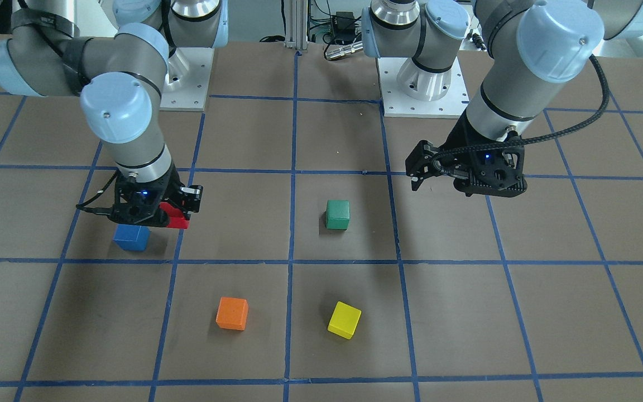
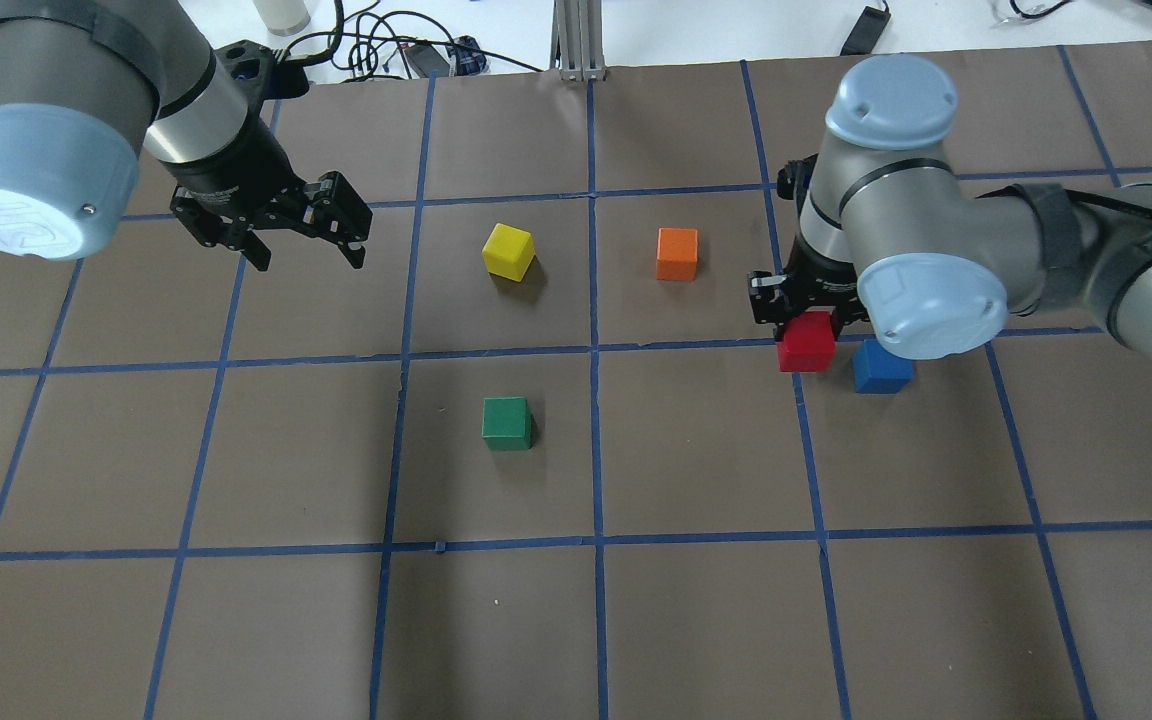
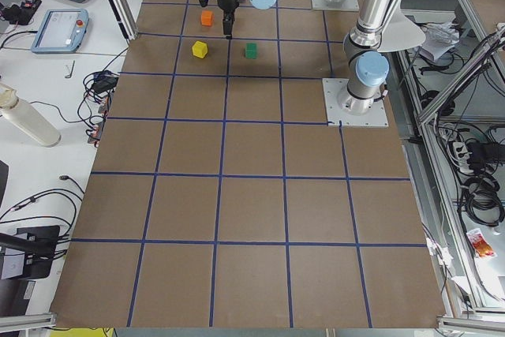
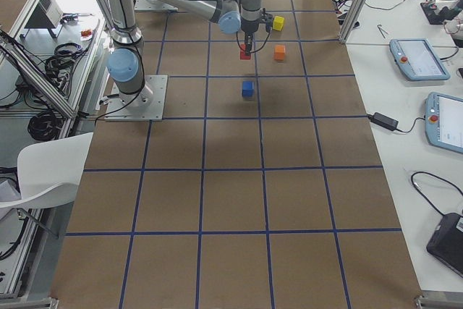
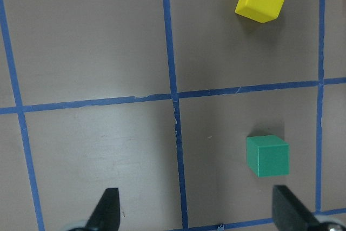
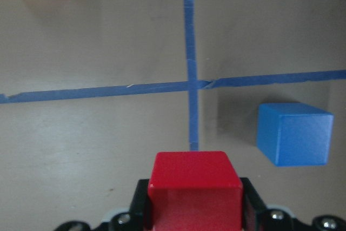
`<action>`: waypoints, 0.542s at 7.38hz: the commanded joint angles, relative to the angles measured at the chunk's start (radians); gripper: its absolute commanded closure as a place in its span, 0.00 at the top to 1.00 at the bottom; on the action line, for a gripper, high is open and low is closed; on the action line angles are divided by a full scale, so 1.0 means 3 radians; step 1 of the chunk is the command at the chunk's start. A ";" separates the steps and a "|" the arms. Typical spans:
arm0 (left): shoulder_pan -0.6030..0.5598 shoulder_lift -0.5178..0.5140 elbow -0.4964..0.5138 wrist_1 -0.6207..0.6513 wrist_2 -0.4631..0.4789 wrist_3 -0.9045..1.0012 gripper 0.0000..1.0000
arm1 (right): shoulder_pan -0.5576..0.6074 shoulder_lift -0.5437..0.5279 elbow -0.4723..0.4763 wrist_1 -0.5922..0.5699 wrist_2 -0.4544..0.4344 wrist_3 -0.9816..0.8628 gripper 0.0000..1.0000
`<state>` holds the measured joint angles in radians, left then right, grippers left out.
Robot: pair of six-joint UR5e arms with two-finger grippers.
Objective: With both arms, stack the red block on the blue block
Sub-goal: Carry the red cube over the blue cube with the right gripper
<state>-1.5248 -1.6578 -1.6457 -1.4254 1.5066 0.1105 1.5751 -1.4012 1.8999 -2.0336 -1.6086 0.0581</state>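
Next, my right gripper releases the red block on the top side of the blue block (image 1: 121, 230) (image 6: 305, 140). The red block now hangs higher than the top side of the blue block.
My right gripper (image 2: 804, 322) is shut on the red block (image 2: 806, 345) and holds it just above the table. The blue block (image 2: 881, 367) sits on the table right beside it, apart from it. In the right wrist view the red block (image 6: 194, 187) sits between the jaws, with the blue block (image 6: 294, 133) ahead to the right. In the front view the red block (image 1: 176, 219) hangs beside and slightly above the blue block (image 1: 131, 237). My left gripper (image 2: 309, 258) is open and empty, raised over the table's right half, far from both blocks.
A green cube (image 2: 506, 422) lies near the table's middle. A yellow cube (image 2: 508, 250) and an orange cube (image 2: 677, 253) lie further out. The red block is the closest to my right gripper. Blue tape lines grid the brown table (image 2: 696, 620).
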 commanded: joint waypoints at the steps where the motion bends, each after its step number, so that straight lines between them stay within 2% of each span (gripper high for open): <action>1: 0.0000 -0.0017 -0.0006 -0.0004 0.0014 0.0010 1.00 | -0.0371 -0.0003 0.0109 -0.0047 0.0049 -0.0417 0.00; 3: 0.0005 0.0014 -0.0006 -0.0004 0.0014 0.0010 1.00 | -0.0637 0.0033 0.0273 -0.0413 0.0065 -0.0785 0.00; 4: 0.0000 -0.0001 -0.0006 -0.0004 0.0014 0.0005 1.00 | -0.0648 0.0033 0.0385 -0.0628 0.0060 -0.0807 0.00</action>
<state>-1.5241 -1.6572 -1.6470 -1.4262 1.5109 0.1128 1.4051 -1.3939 1.9754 -2.1423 -1.5915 -0.1513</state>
